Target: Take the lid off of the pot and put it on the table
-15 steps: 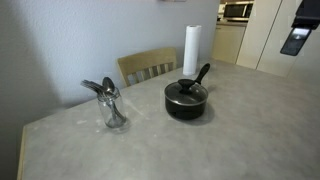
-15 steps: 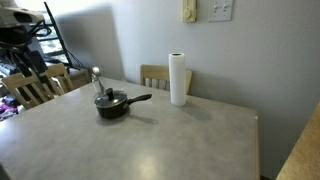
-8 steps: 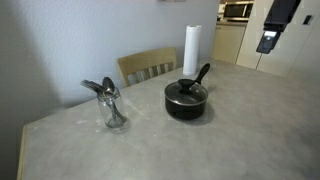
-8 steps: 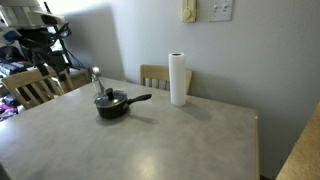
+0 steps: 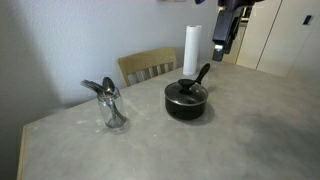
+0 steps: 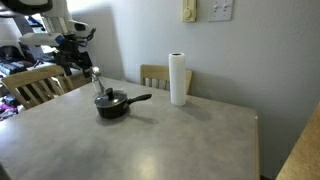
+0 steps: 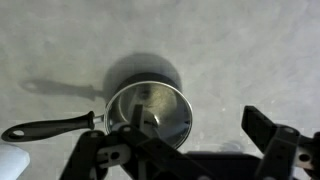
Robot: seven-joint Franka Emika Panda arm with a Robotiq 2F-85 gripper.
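The robot's gripper should next move to the knob [image 5: 186,84] [image 7: 139,114] on top of the black pot's lid and close there.
A small black pot [image 5: 186,104] stands on the grey table [image 5: 240,130], with its lid [image 5: 186,93] on it and its long black handle [image 5: 202,72] pointing toward the back. It also shows in an exterior view [image 6: 112,104]. My gripper [image 5: 222,38] hangs high above the table, above and to one side of the pot, well apart from it; it also shows in an exterior view [image 6: 74,52]. In the wrist view the lidded pot [image 7: 150,112] lies far below, with its handle [image 7: 50,128] to the left. The gripper [image 7: 195,120] is open and empty.
A white paper towel roll [image 5: 192,50] stands upright behind the pot and shows again [image 6: 178,80]. A glass with spoons [image 5: 113,106] stands beside the pot. Wooden chairs [image 5: 148,65] [image 6: 36,86] stand at the table's edges.
My arm has swung across the scene toward the pot, staying high above the table. The pot and its lid have not moved.
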